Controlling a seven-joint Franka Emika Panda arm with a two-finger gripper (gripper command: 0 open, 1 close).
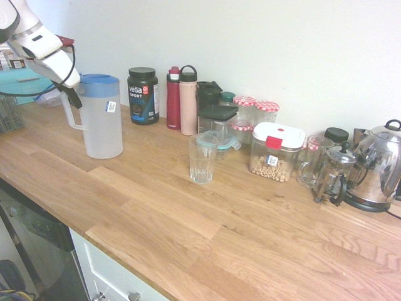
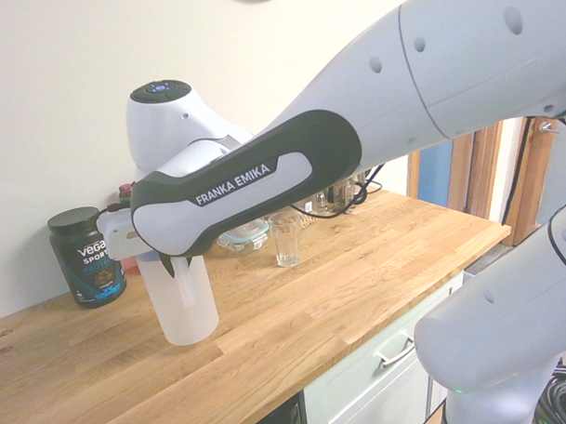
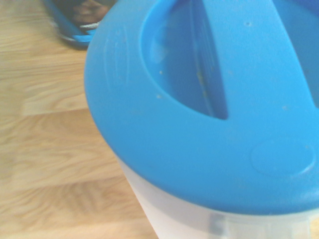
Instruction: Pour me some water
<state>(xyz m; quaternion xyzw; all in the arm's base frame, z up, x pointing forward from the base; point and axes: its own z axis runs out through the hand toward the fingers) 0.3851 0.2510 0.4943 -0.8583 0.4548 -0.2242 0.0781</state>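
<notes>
I need to set the frosted pitcher on the counter [image 2: 196,318] between the black Vega tub and clear drinking glass with my gripper.
A frosted plastic pitcher [image 1: 103,122] with a blue lid [image 1: 98,80] is held upright just above the wooden counter [image 1: 188,213] at the left. My gripper [image 1: 74,98] is shut on the pitcher's handle at the side away from the wall. In the wrist view the blue lid [image 3: 209,104] fills the picture from close above. A clear drinking glass [image 1: 202,158] stands upright on the counter to the right of the pitcher, well apart from it. The water is hidden: no level line shows through the frosted wall. In the second exterior view the pitcher [image 2: 184,299] hangs below my forearm, with the glass [image 2: 287,238] behind it.
Along the wall stand a black Vega tub [image 1: 143,95], a red bottle [image 1: 173,98], a pink bottle [image 1: 188,100], several jars [image 1: 276,152], a glass mug [image 1: 311,162], a French press [image 1: 335,174] and a steel kettle [image 1: 379,166]. The counter's front edge runs close below the pitcher.
</notes>
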